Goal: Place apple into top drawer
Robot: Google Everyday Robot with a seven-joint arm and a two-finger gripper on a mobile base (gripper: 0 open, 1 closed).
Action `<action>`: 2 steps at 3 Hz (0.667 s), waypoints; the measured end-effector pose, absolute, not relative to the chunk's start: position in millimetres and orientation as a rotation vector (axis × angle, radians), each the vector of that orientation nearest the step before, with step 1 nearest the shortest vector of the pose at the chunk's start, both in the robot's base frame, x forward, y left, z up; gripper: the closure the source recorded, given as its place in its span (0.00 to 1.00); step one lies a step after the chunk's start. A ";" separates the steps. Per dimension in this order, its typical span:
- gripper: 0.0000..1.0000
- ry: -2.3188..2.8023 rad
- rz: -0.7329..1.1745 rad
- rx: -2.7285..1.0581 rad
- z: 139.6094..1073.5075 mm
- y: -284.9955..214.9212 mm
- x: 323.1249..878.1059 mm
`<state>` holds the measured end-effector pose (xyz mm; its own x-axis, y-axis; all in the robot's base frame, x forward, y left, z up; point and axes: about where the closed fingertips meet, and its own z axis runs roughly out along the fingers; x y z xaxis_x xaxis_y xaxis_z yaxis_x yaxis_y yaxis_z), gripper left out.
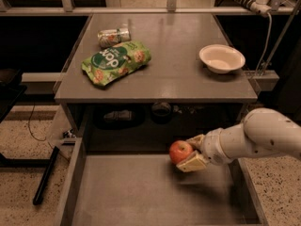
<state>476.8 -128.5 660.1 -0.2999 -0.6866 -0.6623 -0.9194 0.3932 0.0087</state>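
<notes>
My gripper is holding the red apple and will let go of it on the grey drawer bottom near the back [170, 161], about midway between the sides.
The red apple [180, 151] is held in my gripper [189, 153], whose tan fingers [193, 163] are shut on it from the right. The white arm reaches in from the right edge. The apple hangs a little above the flat grey bottom of the open top drawer [141, 192], near the drawer's back and right of its middle. A shadow lies on the drawer bottom under the apple.
The grey tabletop [174, 55] above the drawer bears a green snack bag [115, 61], a lying can [114, 36] and a white bowl [221, 58]. Dark objects sit on the shelf behind the drawer [162, 111]. A black pole lies on the floor at left [44, 178].
</notes>
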 end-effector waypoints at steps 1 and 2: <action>1.00 2.089 0.594 -1.319 635.8 -117.7 478.6; 1.00 2.089 0.605 -1.255 623.6 -108.0 475.3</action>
<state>475.3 -108.0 623.6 -0.3560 -0.6094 -0.7085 -0.8938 0.4434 0.0677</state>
